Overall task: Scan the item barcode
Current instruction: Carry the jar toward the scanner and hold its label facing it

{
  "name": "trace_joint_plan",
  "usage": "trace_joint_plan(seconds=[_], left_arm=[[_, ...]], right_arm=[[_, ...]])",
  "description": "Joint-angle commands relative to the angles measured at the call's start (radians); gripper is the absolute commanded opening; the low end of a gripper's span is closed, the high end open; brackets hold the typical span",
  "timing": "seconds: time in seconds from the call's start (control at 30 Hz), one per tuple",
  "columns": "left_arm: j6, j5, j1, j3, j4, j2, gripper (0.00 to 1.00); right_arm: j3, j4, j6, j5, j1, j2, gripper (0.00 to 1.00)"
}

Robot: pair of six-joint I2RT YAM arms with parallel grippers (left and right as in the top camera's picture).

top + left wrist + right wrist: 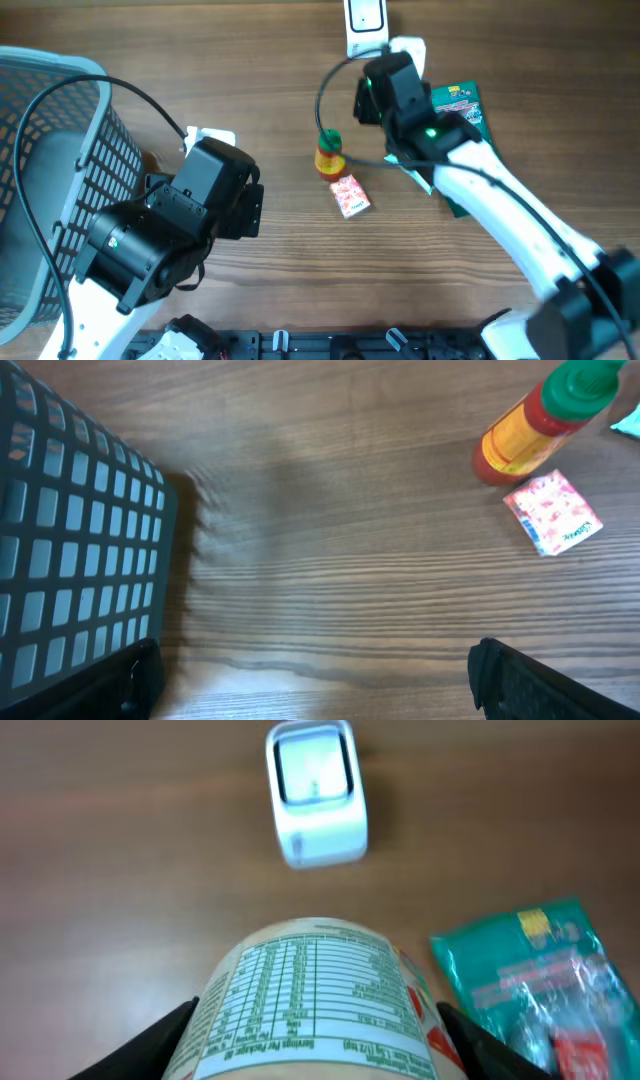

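Observation:
The white container, now held next to the scanner, will be released by my right gripper on the bare wood [626, 165] beyond the green packet, far away from the basket.
The item is a white round container [315, 995] with a green-printed nutrition label facing the camera. My right gripper [315, 1045] is shut on it, one dark finger pressed against each side. Just beyond it, the white barcode scanner [315, 795] lies on the wooden table. From overhead, the right gripper [392, 70] holds the container [408, 48] next to the scanner [367, 20] at the far edge. My left gripper [315, 685] is open wide over bare wood, nothing between its fingers; overhead it [208, 140] sits beside the basket.
A grey mesh basket [50, 170] fills the left side, its wall [70, 530] close to my left finger. A red-and-yellow bottle with a green cap [329, 153] and a pink packet [350, 195] lie mid-table. A green packet [460, 105] lies under the right arm.

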Motion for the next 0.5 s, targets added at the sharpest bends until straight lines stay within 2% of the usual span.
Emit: trace_joint_plan(seconds=[0.0,0.17,0.33,0.47], left_arm=[[0.002,-0.013,0.004,0.0,0.0,-0.005,1.0],[0.002,-0.013,0.004,0.0,0.0,-0.005,1.0],[0.002,-0.013,0.004,0.0,0.0,-0.005,1.0],[0.002,-0.013,0.004,0.0,0.0,-0.005,1.0]], right_arm=[[0.009,0.193,-0.122,0.003,-0.074,0.108,0.42],[0.009,0.61,-0.25,-0.31,-0.179,0.303,0.45],[0.019,0.942,-0.308,-0.36,-0.193,0.471,0.48],[0.087,1.081,-0.331,-0.337,-0.195,0.587,0.49]])
